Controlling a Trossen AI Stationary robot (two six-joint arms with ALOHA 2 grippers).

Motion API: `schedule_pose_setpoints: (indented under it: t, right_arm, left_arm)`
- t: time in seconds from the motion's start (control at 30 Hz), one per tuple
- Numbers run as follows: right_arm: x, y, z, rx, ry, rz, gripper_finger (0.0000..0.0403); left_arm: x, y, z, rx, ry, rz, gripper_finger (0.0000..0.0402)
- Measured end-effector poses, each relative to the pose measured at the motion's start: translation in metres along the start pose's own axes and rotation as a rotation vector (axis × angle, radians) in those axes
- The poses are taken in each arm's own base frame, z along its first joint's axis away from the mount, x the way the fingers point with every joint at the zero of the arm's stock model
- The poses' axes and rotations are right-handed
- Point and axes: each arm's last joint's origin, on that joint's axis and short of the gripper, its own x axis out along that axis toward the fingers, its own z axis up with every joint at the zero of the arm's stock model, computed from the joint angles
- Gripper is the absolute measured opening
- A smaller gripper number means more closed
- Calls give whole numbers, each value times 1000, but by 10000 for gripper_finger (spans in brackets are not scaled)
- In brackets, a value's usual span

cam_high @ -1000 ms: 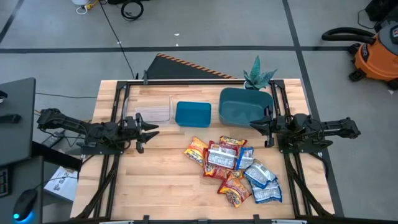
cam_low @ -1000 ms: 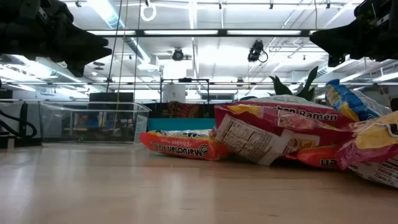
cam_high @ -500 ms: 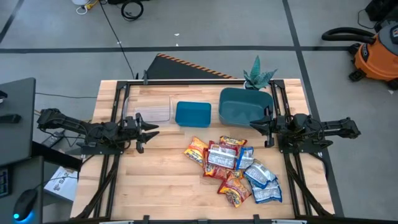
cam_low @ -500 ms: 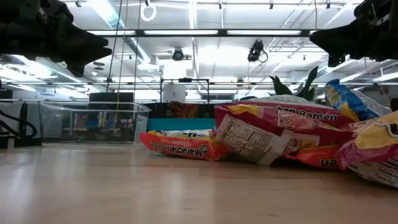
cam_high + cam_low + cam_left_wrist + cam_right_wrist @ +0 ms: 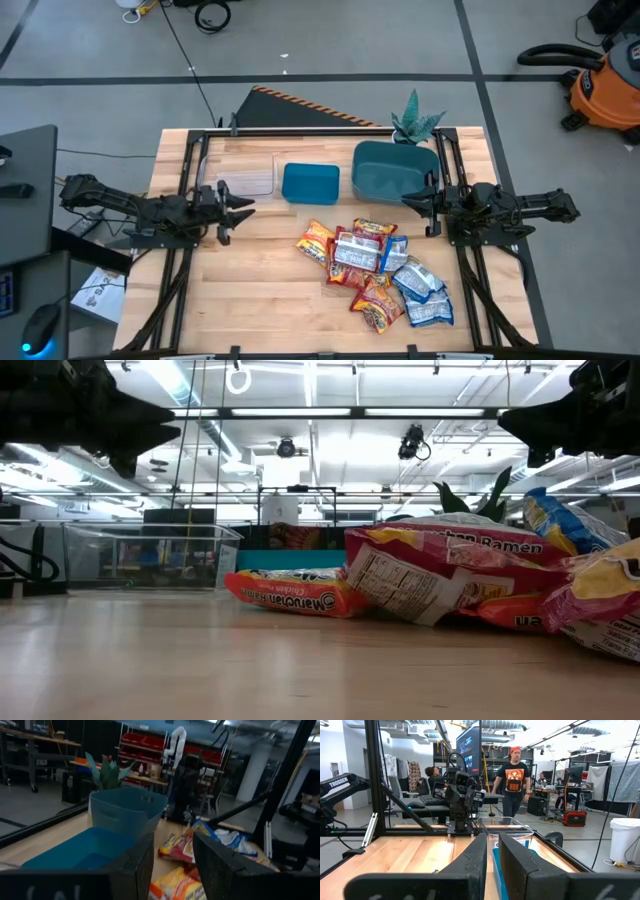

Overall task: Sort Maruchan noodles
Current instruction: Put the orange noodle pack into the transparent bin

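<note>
The orange-yellow packet beside the red-silver packets is next for my left gripper, which should close on the outer corner (image 5: pixel 300 244) of that packet, the corner that sticks out farthest from the heap.
The Maruchan noodles (image 5: pixel 375 265) lie in a loose overlapping heap on the wooden table, right of centre toward the near edge: orange-yellow, red-silver and blue-white packets, also seen in the low view (image 5: pixel 440 575) and left wrist view (image 5: pixel 182 850). My left gripper (image 5: pixel 243 207) hovers open over the table's left part, pointing right, well left of the heap. My right gripper (image 5: pixel 408 199) hovers at the right, pointing left beside the teal bin, with only a narrow gap between its fingers (image 5: pixel 493 837). Neither touches anything.
Three bins stand in a row along the far side: a clear bin (image 5: pixel 247 180), a blue bin (image 5: pixel 310 182) and a teal bin (image 5: pixel 392 170). A small plant (image 5: pixel 415 120) stands behind the teal bin. People stand in the room beyond (image 5: pixel 514 780). Bare wood lies at near left.
My left gripper has risen a little in the low view. The packets and my right gripper have kept still.
</note>
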Motion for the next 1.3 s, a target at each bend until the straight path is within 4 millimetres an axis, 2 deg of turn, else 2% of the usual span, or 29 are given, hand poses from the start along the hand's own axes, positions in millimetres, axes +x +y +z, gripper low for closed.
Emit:
schedule_pose_setpoints:
  t: [0.17,0.67,0.8,0.9,1.0,1.1,1.3]
  right_arm:
    - [0,0,0,0,0,0,55]
    - [0,0,0,0,0,0,55]
    - [0,0,0,0,0,0,55]
    - [0,0,0,0,0,0,55]
    - [0,0,0,0,0,0,55]
    - [0,0,0,0,0,0,55]
    - [0,0,0,0,0,-1,55]
  left_arm:
    - [-1,1,12,-57,-123,74,142]
    - [-1,2,16,-114,-172,121,142]
    - [-2,4,16,-151,-183,195,142]
    - [0,3,15,-202,-167,155,142]
    - [10,-2,20,-166,-49,70,142]
    - [26,-5,29,-148,108,81,142]
    - [70,-16,43,0,338,49,142]
